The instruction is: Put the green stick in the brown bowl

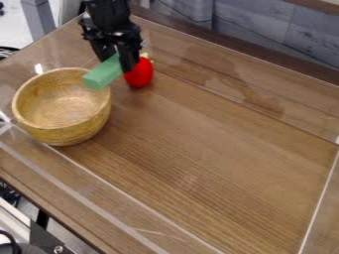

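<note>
I will release the green stick near the middle of the brown bowl (56,97), with the stick's upper end toward the bowl's far rim.
The green stick (102,72) is a mint-green block, tilted, hanging just above the table by the far right rim of the brown bowl. My black gripper (115,52) points down and is shut on the stick's upper end, with its fingers on either side of it. The brown bowl (59,105) is a round wooden bowl at the left of the table, and its inside holds nothing. The stick's lower end is over the bowl's rim, apart from it.
A round red fruit-like object (139,71) sits just right of the gripper. A clear raised wall (320,213) borders the wooden table at the right and front. Cables lie off the table at the bottom left.
</note>
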Robot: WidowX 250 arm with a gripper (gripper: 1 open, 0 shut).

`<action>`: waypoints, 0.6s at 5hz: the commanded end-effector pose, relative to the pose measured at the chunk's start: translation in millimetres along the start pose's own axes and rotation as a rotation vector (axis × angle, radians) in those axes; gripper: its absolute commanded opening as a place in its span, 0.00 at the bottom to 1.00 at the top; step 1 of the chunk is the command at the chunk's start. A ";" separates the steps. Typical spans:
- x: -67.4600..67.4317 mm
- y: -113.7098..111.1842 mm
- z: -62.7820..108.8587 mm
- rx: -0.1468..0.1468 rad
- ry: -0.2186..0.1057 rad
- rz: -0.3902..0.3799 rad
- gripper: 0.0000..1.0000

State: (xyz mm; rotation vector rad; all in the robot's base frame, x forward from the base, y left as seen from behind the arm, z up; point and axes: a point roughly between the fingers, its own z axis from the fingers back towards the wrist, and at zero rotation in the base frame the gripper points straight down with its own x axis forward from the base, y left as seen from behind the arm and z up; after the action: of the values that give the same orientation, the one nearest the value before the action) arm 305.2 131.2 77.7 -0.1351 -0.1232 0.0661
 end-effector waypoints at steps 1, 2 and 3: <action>16.0 -4.4 33.3 0.033 -0.072 0.014 0.00; 17.7 -8.0 26.1 0.025 -0.069 -0.002 0.00; 19.2 -10.2 17.1 0.020 -0.065 -0.019 0.00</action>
State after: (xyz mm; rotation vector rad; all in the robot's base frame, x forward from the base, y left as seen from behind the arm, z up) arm 318.2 124.6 86.0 -0.1277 -0.1508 0.0612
